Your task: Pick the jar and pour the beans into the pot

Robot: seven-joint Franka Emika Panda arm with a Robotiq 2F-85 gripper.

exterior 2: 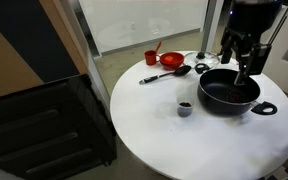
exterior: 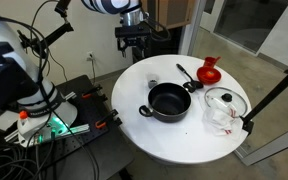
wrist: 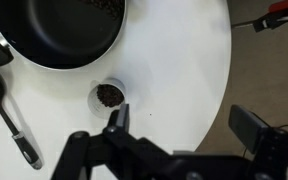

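Next, I will move my gripper to the jar's side (exterior: 151,77) (wrist: 108,112) facing away from the black pot and close it there.
The jar (wrist: 109,95) is small, pale and squat, with dark beans inside. It stands upright on the white table beside the pot and shows in both exterior views (exterior: 153,82) (exterior 2: 185,108). The pot (wrist: 54,35) is wide, black and shallow, with short side handles, and sits mid-table (exterior: 169,101) (exterior 2: 229,91). My gripper (wrist: 184,122) is open and empty. It hangs above the table, near its edge (exterior: 134,45) (exterior 2: 241,62). In the wrist view the jar lies just beyond one fingertip, not between the jaws.
A black ladle (wrist: 9,120) (exterior: 187,75) lies by the pot. A red flared vessel (exterior: 209,70) (exterior 2: 152,57) and a glass lid with a knob (exterior: 224,104) sit further along the round white table (exterior: 184,140). The table edge (wrist: 227,90) runs close under the gripper.
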